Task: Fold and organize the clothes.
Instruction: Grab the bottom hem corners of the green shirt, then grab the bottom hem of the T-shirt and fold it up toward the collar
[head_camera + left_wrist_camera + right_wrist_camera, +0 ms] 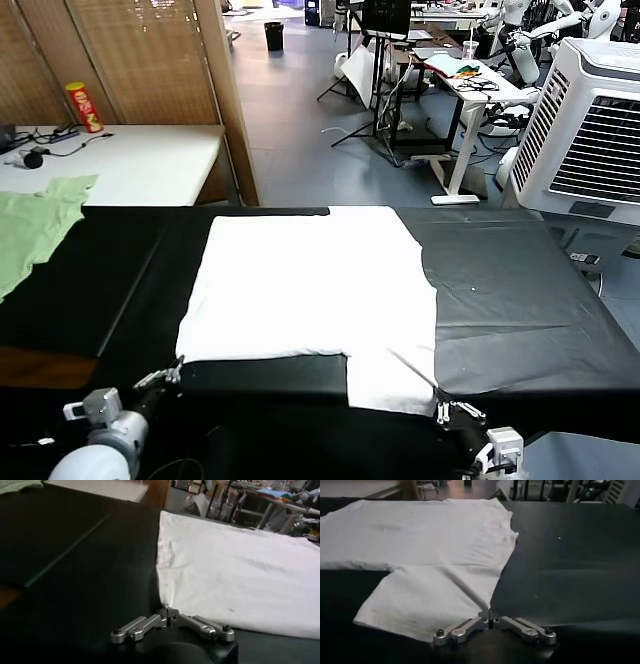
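Observation:
The robot's right gripper will let go of the sleeve corner, now pinched near the table's near edge, beyond the sleeve flap, by the T-shirt's edge facing the cooling unit [424,312] [506,546].
The white T-shirt [310,290] lies spread flat on the black table [520,300], with a sleeve flap reaching toward the near edge. My left gripper [178,368] is at the shirt's near left corner, shut, with the corner of cloth pinched between its tips [169,614]. My right gripper [441,405] is at the near right corner of the sleeve flap, shut on the cloth's edge [490,616]. In the wrist views the T-shirt [235,575] [430,545] stretches away from each gripper, plain white with no print showing.
A pale green garment [35,225] lies at the far left over the table's edge. Behind it stands a white table [130,165] with a red can [84,107]. A large white cooling unit [590,130] stands at the far right.

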Robot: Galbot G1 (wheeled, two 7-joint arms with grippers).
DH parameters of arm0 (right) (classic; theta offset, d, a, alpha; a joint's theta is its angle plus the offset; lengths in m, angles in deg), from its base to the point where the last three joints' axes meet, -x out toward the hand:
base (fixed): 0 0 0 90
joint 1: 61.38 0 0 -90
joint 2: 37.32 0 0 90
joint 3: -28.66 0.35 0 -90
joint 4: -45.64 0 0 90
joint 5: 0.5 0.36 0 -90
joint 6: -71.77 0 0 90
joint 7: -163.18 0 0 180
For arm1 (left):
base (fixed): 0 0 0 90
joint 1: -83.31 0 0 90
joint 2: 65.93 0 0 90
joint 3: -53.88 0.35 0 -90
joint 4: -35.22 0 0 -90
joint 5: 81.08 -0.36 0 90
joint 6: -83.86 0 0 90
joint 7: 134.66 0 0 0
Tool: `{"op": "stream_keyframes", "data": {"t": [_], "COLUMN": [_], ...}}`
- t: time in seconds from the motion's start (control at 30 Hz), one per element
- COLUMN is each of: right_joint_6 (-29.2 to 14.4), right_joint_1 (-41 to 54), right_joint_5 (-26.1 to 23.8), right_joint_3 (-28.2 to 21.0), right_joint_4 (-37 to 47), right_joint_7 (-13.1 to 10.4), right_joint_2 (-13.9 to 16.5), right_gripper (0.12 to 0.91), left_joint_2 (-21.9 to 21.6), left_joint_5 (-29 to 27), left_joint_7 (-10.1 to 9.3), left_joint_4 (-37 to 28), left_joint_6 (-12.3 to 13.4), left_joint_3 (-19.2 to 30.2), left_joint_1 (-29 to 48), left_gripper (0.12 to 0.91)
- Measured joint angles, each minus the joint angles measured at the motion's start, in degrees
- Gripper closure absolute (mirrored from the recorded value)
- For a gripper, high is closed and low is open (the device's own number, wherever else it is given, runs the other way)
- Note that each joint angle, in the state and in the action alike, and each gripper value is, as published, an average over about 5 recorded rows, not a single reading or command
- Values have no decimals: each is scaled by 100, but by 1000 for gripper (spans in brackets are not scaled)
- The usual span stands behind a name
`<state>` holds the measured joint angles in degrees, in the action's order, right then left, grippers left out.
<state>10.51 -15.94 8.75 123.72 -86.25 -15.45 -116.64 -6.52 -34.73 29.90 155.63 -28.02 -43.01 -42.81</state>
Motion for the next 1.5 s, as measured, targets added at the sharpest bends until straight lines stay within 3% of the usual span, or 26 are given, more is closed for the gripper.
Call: {"op": "stream_keyframes", "data": {"t": [0.2, 0.4, 0.73, 1.17, 1.5], "right_joint_6": [-1, -211, -662, -641, -730], "right_joint_1": [-334, -20, 1360, 3198, 4021], "right_joint_5": [23, 566, 1115, 1120, 1070], "right_joint_3": [30, 151, 64, -501, -758], "right_joint_4": [-328, -225, 797, 2261, 3270], "right_joint_7": [-37, 60, 25, 17, 71], "right_joint_2": [14, 144, 512, 831, 805], "right_gripper": [903, 903, 903, 903, 903], "left_joint_2": [-10, 81, 450, 903, 962], "left_joint_5": [67, -143, -747, -1981, -2084], "left_joint_7": [-136, -131, -2, 61, 4], "left_joint_4": [389, 598, 255, -429, -973], "left_joint_6": [14, 164, 467, 902, 941], "left_joint_3": [-200, -284, 86, 674, 721], "left_joint_1": [-434, -580, 535, 1583, 2036], "left_gripper": [903, 903, 903, 903, 903]}}
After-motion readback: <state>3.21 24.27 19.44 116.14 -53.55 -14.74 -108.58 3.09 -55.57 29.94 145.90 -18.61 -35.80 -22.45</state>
